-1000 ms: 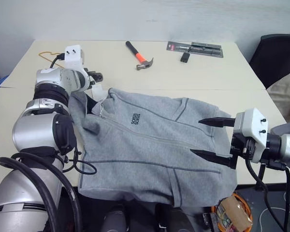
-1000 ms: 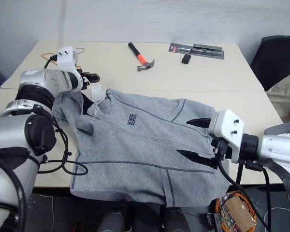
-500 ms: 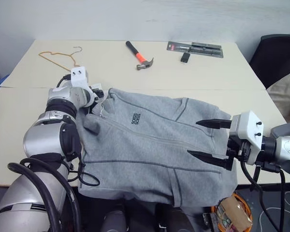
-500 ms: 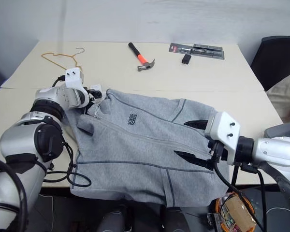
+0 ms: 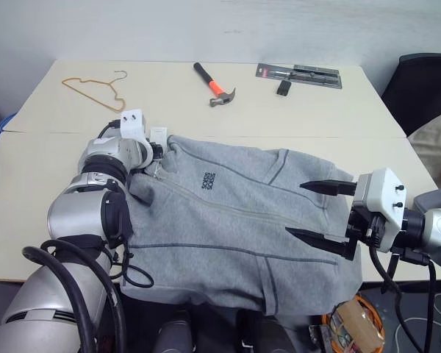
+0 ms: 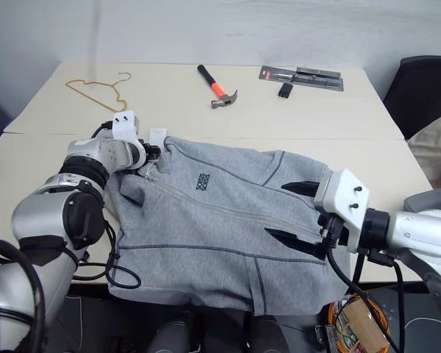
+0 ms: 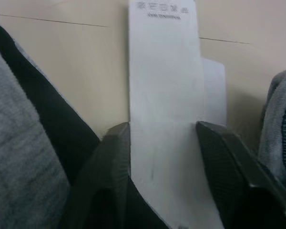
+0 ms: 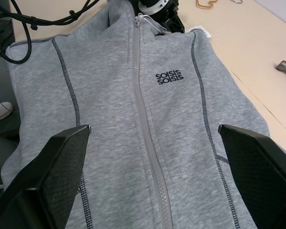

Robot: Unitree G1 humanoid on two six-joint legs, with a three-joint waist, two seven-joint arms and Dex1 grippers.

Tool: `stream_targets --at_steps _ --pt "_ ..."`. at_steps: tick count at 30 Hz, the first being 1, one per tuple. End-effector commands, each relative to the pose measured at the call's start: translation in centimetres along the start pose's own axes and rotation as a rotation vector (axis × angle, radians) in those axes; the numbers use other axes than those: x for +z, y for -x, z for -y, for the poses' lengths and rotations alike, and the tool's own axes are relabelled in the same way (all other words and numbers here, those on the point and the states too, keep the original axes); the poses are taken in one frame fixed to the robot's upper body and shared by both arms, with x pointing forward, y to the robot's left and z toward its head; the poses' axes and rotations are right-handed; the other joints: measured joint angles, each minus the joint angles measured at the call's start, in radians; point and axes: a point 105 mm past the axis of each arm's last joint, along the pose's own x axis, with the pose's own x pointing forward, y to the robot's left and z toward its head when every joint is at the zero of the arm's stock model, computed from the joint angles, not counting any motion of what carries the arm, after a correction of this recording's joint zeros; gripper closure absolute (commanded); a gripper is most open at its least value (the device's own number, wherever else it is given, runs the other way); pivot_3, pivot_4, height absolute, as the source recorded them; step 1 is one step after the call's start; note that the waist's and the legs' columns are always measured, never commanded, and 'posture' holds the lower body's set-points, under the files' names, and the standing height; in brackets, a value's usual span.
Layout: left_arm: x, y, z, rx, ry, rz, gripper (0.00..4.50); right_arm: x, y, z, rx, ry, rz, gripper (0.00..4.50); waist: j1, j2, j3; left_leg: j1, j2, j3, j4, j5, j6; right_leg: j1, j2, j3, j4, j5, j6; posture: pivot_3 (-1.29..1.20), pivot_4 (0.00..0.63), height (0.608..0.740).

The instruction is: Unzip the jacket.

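Next, I open my left gripper, turn it and pinch the tag's flat sides (image 7: 165,81) before unzipping the jacket, because the white paper tag lies flat and the gripper's fingers are sliding shut over it without gripping it.
The light grey jacket (image 5: 235,213) lies on the table with its front up, collar at the left and one side hanging over the near edge. Its zipper (image 8: 145,129) is closed up to the collar, with a small dark logo (image 8: 169,76) beside it. My left gripper (image 5: 158,151) is low at the collar. Its black fingers (image 7: 112,162) stand apart in the left wrist view, with a white paper tag (image 7: 164,71) lying between them. My right gripper (image 5: 295,209) hovers open over the jacket's lower right part, holding nothing.
At the back of the beige table (image 5: 44,169) lie a hammer with an orange grip (image 5: 214,83), a wire hanger (image 5: 95,88), a flat tool pack (image 5: 300,73) and a small black item (image 5: 282,87). A dark chair (image 5: 426,81) stands at the right.
My left gripper has come down onto the jacket's collar beside the white tag, and its fingers have drawn closer together. The right gripper has stayed where it was, open.
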Motion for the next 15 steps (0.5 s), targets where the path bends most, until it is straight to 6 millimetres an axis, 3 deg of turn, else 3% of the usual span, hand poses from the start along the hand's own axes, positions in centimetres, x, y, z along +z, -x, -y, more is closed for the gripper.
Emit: stream_targets --at_steps 1,4,5,10,14,15 --pt "-0.1 0.0 0.1 -0.002 0.014 -0.003 3.49 1.2 0.3 -0.1 -0.011 0.051 0.021 0.00 0.000 0.000 0.000 0.000 0.000 0.000 0.000 0.000 0.000 0.000 0.000 0.000 0.000 0.000 0.000 0.00 0.150 0.740" --pt "0.0 0.0 0.0 0.001 0.017 0.001 4.40 1.2 0.3 0.0 -0.012 0.049 0.021 0.00 0.000 0.000 0.000 0.000 0.000 0.000 0.000 0.000 0.000 0.000 0.000 0.000 0.000 0.000 0.000 0.00 0.150 0.740" --pt "0.1 0.0 0.0 0.000 0.018 0.004 4.48 1.2 0.3 0.0 -0.012 0.049 0.021 0.00 0.000 0.000 0.000 0.000 0.000 0.000 0.000 0.000 0.000 0.000 0.000 0.000 0.000 0.000 0.000 0.00 0.150 0.740" --pt "0.9 0.3 0.2 -0.009 0.015 0.021 4.48 1.2 0.1 0.0 -0.005 0.049 0.025 0.00 0.000 0.000 0.000 0.000 0.000 0.000 0.000 0.000 0.000 0.000 0.000 0.000 0.000 0.000 0.000 0.00 0.150 0.740" --pt "2.2 1.0 1.7 -0.060 -0.099 0.021 4.48 1.3 0.2 0.2 0.011 0.055 0.016 0.00 0.000 0.000 0.000 0.000 0.000 0.000 0.000 0.000 0.000 0.000 0.000 0.000 0.000 0.000 0.000 0.00 0.150 0.740" --pt "2.5 1.1 2.3 -0.078 -0.136 0.018 4.30 1.3 0.3 0.2 0.016 0.057 0.014 0.00 0.000 0.000 0.000 0.000 0.000 0.000 0.000 0.000 0.000 0.000 0.000 -0.001 0.000 0.000 0.000 0.00 0.150 0.740"
